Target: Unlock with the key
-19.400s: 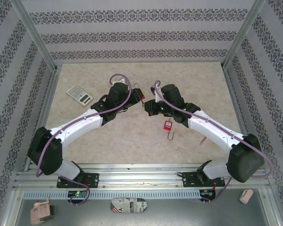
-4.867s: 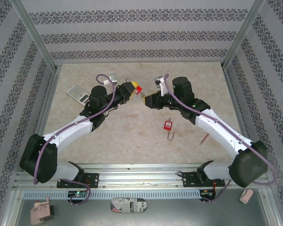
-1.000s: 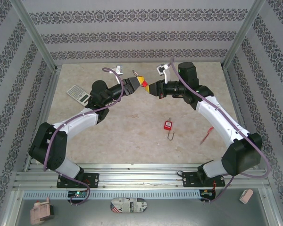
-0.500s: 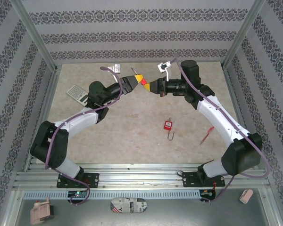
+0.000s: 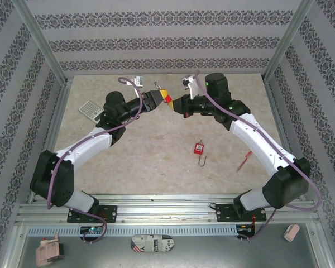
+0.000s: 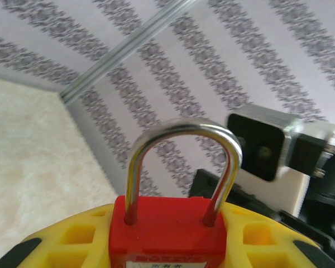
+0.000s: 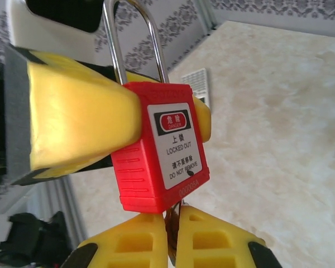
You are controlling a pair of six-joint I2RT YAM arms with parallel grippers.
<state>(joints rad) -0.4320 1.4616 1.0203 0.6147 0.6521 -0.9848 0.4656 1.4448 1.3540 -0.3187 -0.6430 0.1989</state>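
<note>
My right gripper needs to open, roll square to the padlock's narrow side and take the key (image 7: 172, 221) again before turning it, since it sits crooked to that side.
A red padlock (image 7: 162, 151) with a white "LOCKED OUT" label is clamped between the yellow fingers (image 7: 72, 123) of my left gripper (image 6: 167, 240), high above the far middle of the table. Its steel shackle (image 6: 181, 131) stands closed, both legs in the body. My right gripper (image 7: 172, 237) sits right under the padlock's base, shut on a thin dark key (image 7: 172, 219) that pokes up into the base. In the top view the left gripper (image 5: 162, 99) and right gripper (image 5: 175, 105) meet tip to tip around the padlock (image 5: 168, 102).
A second red padlock (image 5: 199, 148) with its shackle sprung lies on the table (image 5: 156, 162) mid right. A calculator (image 5: 89, 109) lies at the far left and a red pen-like tool (image 5: 243, 160) at the right. Patterned walls enclose three sides.
The right wrist has turned and risen while staying at the padlock's base, its fingers still pinching the key. The left gripper and the padlock have risen too.
</note>
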